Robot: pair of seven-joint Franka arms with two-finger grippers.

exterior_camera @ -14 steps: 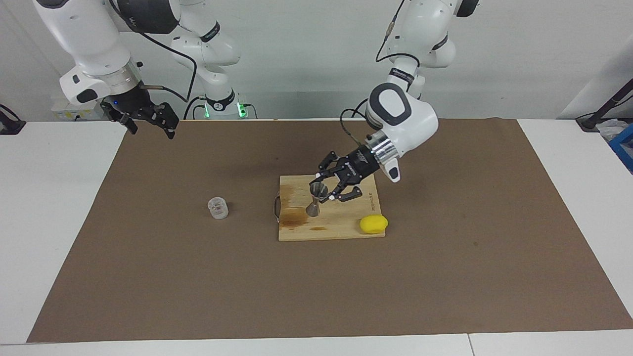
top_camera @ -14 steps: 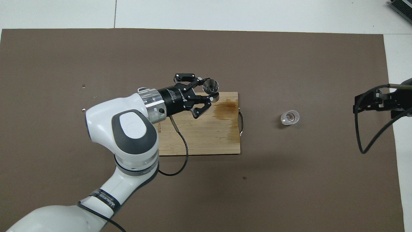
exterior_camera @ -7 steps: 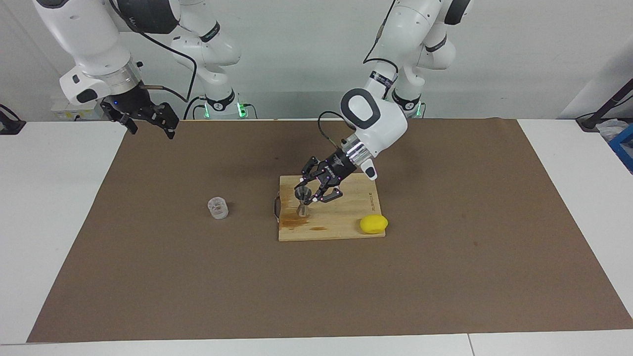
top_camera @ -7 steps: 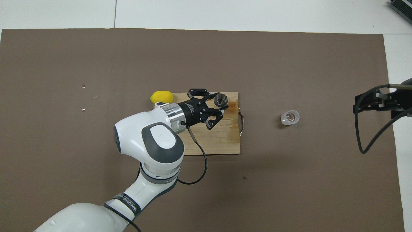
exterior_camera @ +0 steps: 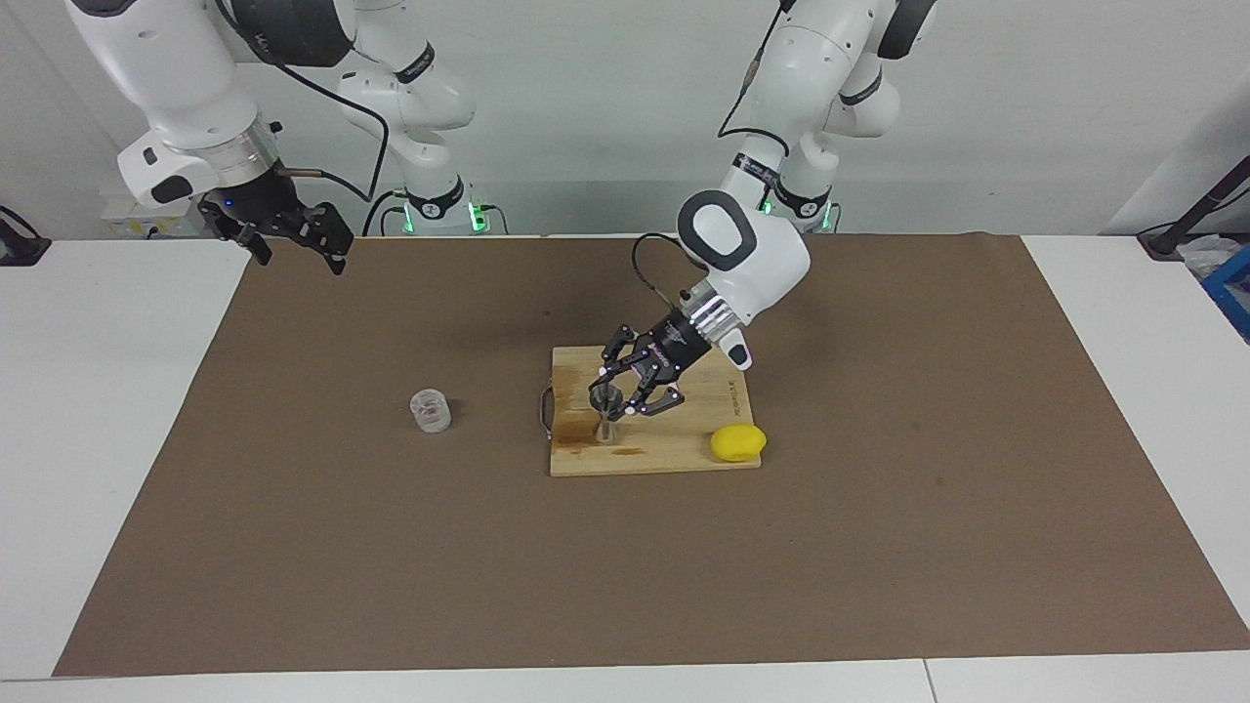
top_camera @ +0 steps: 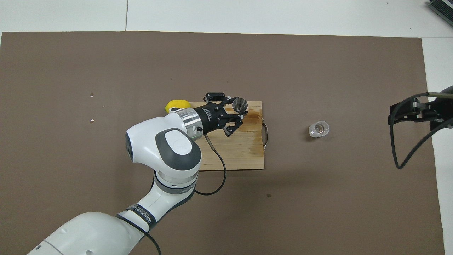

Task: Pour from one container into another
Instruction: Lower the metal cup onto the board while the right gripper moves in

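Observation:
The robot's left gripper needs to release the metal jigger on the wooden cutting board, near the board's edge with the handle point(top_camera: 244, 114).
The metal hourglass jigger point(exterior_camera: 606, 418) is upright in my left gripper point(exterior_camera: 611, 398), which is shut on its upper part over the wooden cutting board point(exterior_camera: 684, 451). The jigger's foot is at the board's surface beside a dark stain. In the overhead view the jigger's open mouth point(top_camera: 239, 104) shows at the left gripper's point(top_camera: 236, 109) tips. The small clear cup point(exterior_camera: 430, 410) stands on the brown mat toward the right arm's end, apart from the board; it also shows in the overhead view point(top_camera: 319, 129). My right gripper point(exterior_camera: 303, 260) waits open above the mat's side edge.
A yellow lemon point(exterior_camera: 737, 442) lies at the board's corner toward the left arm's end, also in the overhead view point(top_camera: 176, 105). The board point(top_camera: 244, 152) has a metal handle on the side facing the cup. A brown mat point(exterior_camera: 293, 537) covers the table.
My left gripper has brought the jigger down to the board and a little toward the right arm's end. The lemon, hidden under the arm before, now shows from overhead. The right arm has not moved.

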